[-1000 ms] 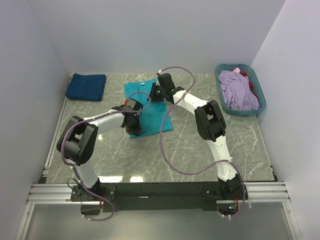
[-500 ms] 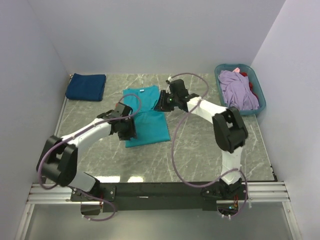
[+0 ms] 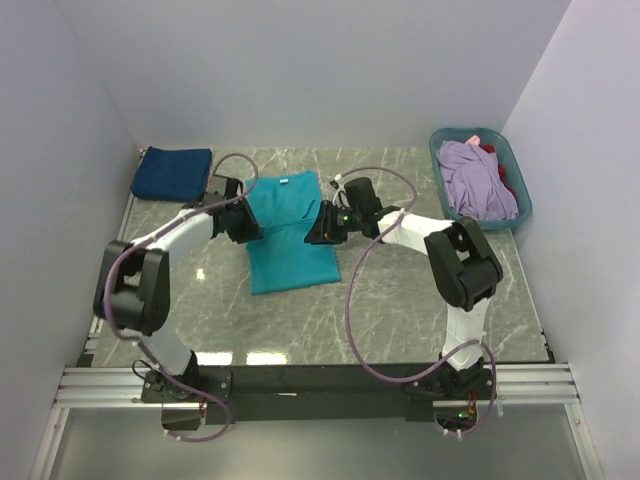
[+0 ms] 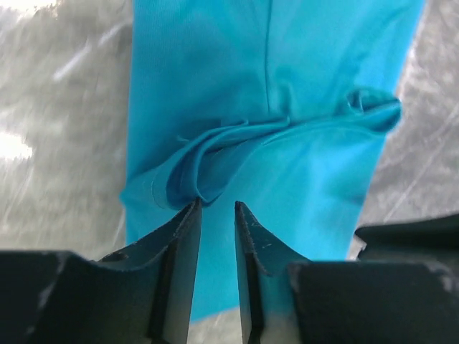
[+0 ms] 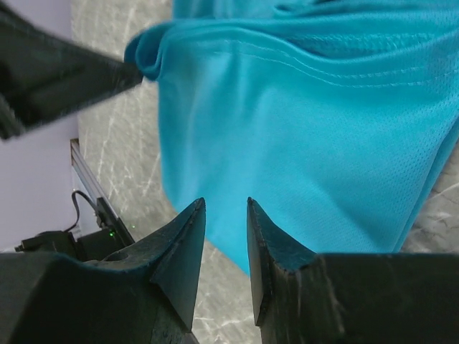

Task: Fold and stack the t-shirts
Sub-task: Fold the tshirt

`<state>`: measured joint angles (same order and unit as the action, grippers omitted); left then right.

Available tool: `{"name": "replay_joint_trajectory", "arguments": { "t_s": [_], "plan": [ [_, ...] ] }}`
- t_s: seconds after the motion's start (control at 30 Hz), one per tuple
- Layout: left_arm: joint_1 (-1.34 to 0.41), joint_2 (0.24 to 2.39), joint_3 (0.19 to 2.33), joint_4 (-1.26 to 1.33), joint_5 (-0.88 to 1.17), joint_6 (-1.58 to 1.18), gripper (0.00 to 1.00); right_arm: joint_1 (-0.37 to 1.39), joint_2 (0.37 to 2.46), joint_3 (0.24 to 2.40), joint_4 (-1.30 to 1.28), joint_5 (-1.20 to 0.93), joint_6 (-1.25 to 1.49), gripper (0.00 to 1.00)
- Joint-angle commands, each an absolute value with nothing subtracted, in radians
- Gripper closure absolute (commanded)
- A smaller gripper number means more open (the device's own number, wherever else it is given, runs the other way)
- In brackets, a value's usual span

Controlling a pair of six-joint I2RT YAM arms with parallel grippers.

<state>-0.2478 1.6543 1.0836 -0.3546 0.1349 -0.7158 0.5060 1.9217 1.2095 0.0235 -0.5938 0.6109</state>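
A bunched fold of the teal t-shirt lies near its edge, so next I open my left gripper, take that loose cloth (image 4: 171, 180) and smooth it flat before I fold further.
A teal t-shirt (image 3: 290, 235) lies on the marble table as a long strip, folded lengthwise. My left gripper (image 3: 245, 225) is at its left edge and my right gripper (image 3: 316, 232) at its right edge, both about halfway along. In the left wrist view the left gripper (image 4: 217, 208) is narrowly open, with a bunched fold of the teal t-shirt (image 4: 215, 161) at the tip of one finger and nothing between the fingers. In the right wrist view the right gripper (image 5: 226, 204) is narrowly open and empty over the teal t-shirt (image 5: 323, 129). A folded navy t-shirt (image 3: 172, 173) lies at the back left.
A teal-blue plastic basket (image 3: 450, 138) at the back right holds a lavender t-shirt (image 3: 475, 178) and a red one (image 3: 506, 182). White walls close in the table on the left, back and right. A purple cable loops over the table from each arm.
The teal shirt, partly covered by the arms a second ago, now lies flat. My left gripper moved up from the shirt's lower left to its left edge; my right gripper came down from the collar.
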Motion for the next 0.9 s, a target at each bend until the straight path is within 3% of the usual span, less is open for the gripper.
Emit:
{"name": "replay_joint_trajectory", "arguments": {
  "t_s": [0.0, 0.37, 0.47, 0.7, 0.87],
  "plan": [
    [-0.235, 1.727, 1.175, -0.342, 0.175, -0.695, 0.69, 0.508, 1.944, 1.192, 0.089, -0.627, 0.615, 0.63],
    [-0.19, 1.902, 1.405, -0.411, 0.026, -0.632, 0.68, 0.506, 1.968, 1.18, 0.083, -0.6, 0.589, 0.64],
    [-0.196, 1.853, 1.41, -0.439, 0.025, -0.604, 0.58, 0.505, 1.962, 1.169, 0.08, -0.598, 0.588, 0.64],
    [-0.244, 1.597, 1.172, -0.439, -0.139, -0.493, 0.2, 0.505, 1.96, 1.154, 0.101, -0.62, 0.587, 0.64],
    [-0.273, 1.594, 1.126, -0.445, -0.141, -0.384, 0.17, 0.505, 1.973, 1.149, 0.112, -0.626, 0.584, 0.64]
  ]
}}
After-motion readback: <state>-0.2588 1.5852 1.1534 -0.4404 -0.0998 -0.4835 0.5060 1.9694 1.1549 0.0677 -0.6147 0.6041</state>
